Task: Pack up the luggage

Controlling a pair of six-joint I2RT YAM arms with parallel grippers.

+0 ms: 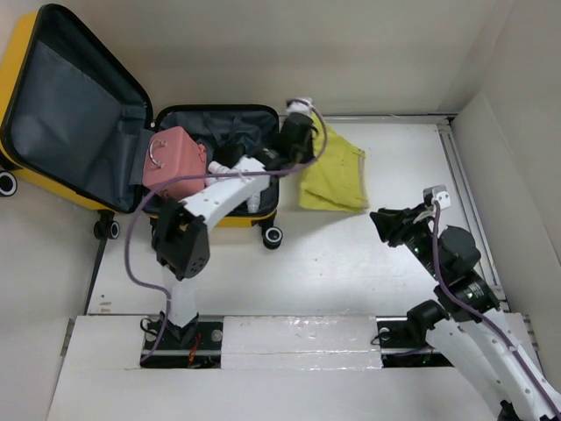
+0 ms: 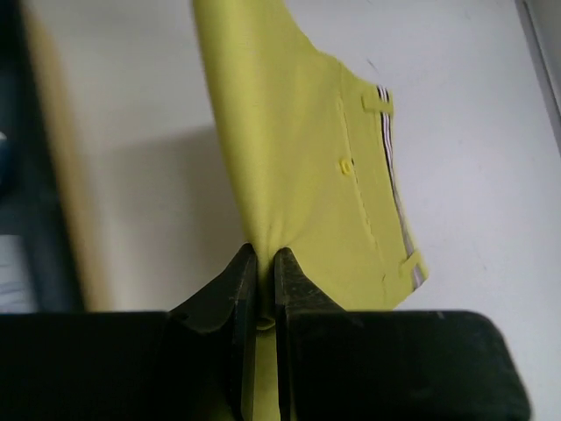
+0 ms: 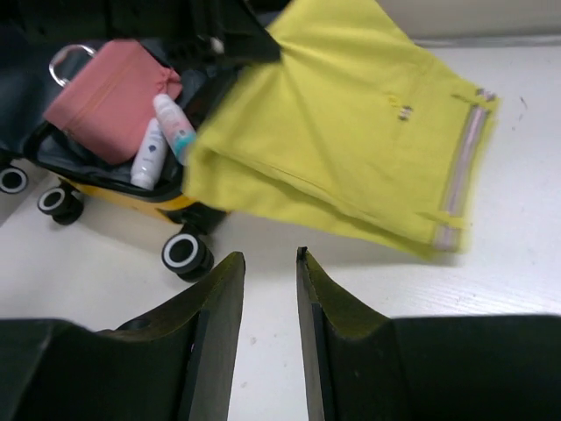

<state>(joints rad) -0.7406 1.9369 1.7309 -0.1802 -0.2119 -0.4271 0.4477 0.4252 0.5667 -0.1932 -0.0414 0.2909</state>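
I should set the yellow garment down with my left gripper in the luggage base point(image 1: 222, 153) next to the pink case, behind the white bottles.
The luggage point(image 1: 79, 114) lies open at the back left, a yellow hard shell with grey lining and its lid tilted up on the left. In its base sit a pink case point(image 1: 175, 162) and white bottles point(image 1: 250, 167). A yellow garment point(image 1: 337, 175) hangs above the table just right of the luggage. My left gripper point(image 1: 307, 145) is shut on the garment's left edge, the fabric pinched between the fingertips point(image 2: 250, 272). My right gripper point(image 3: 270, 256) hovers open over bare table in front of the garment point(image 3: 351, 132), with nothing between its fingers.
A caster wheel point(image 3: 184, 253) of the luggage point(image 3: 166, 200) stands just left of my right gripper. White walls enclose the table at the back and right. The pink case point(image 3: 110, 96) and bottles point(image 3: 153, 149) fill the base's near side.
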